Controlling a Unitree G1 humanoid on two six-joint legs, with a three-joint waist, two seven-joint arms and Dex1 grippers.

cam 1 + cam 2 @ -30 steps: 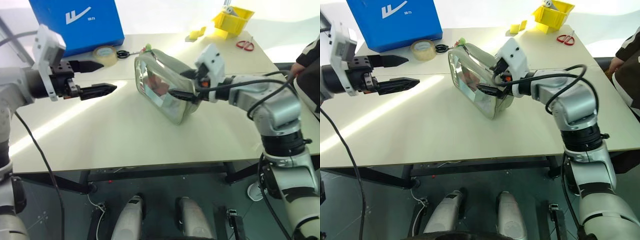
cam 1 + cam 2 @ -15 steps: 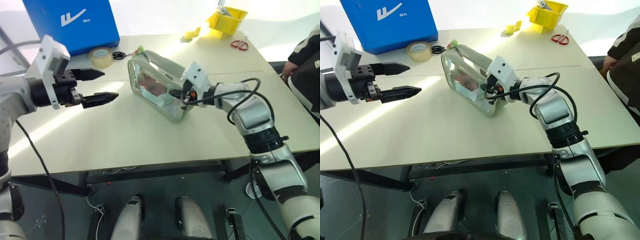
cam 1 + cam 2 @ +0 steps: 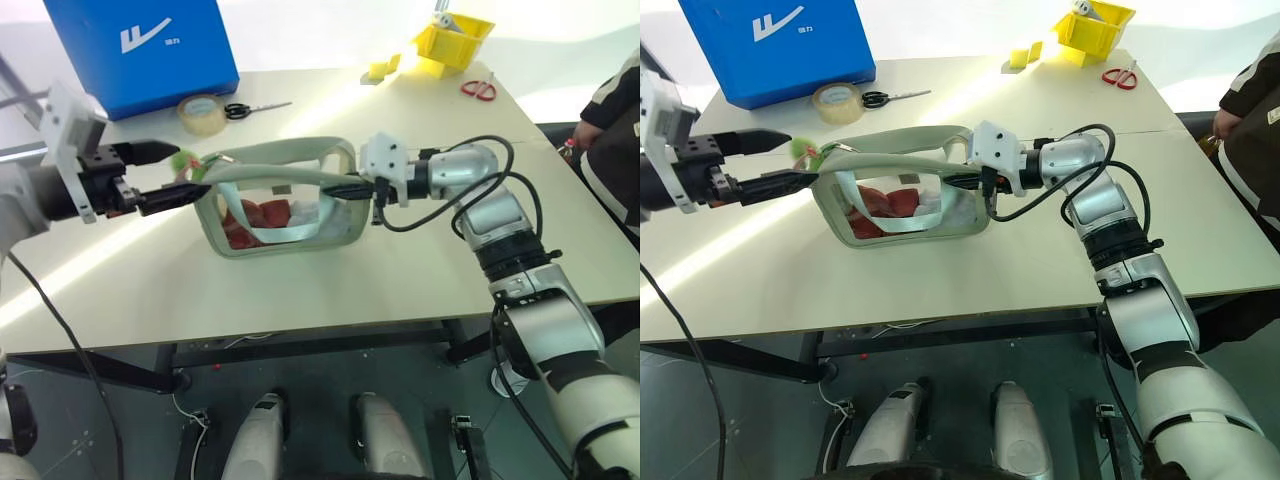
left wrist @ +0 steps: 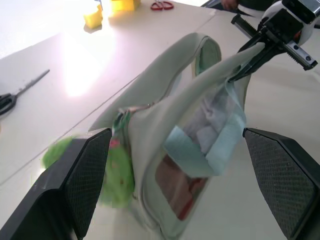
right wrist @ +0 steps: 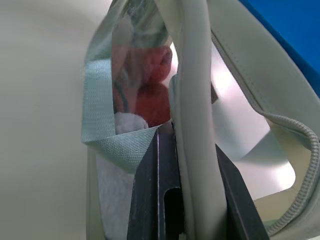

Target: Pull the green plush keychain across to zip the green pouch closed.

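Observation:
The robot's right gripper has its fingers deep along the pouch's rim against the strap, so it should open, back away and pinch the pouch rim's end corner (image 5: pixel 205 227).
The green pouch (image 3: pixel 285 215) lies lengthwise on the table (image 3: pixel 300 290), its top gaping and red items showing through the clear window. A light blue strap band crosses its side. My right gripper (image 3: pixel 343 188) is shut on the pouch's rim at its right end; in the right wrist view the fingers (image 5: pixel 156 195) pinch the pale green edge (image 5: pixel 192 125). The green plush keychain (image 4: pixel 119 180) hangs at the pouch's left end. My left gripper (image 3: pixel 190 170) is open, its two fingers standing on either side of the keychain without clamping it.
A blue box (image 3: pixel 140 45) stands at the back left, with a tape roll (image 3: pixel 202 112) and black scissors (image 3: pixel 255 107) in front of it. A yellow bin (image 3: pixel 455 40), small yellow blocks (image 3: pixel 380 70) and red scissors (image 3: pixel 478 88) lie at the back right. A person (image 3: pixel 615 130) sits at the right edge.
My right gripper shut on the pouch's end and swung the pouch round, so its keychain end now points left. The keychain now sits between my open left fingers.

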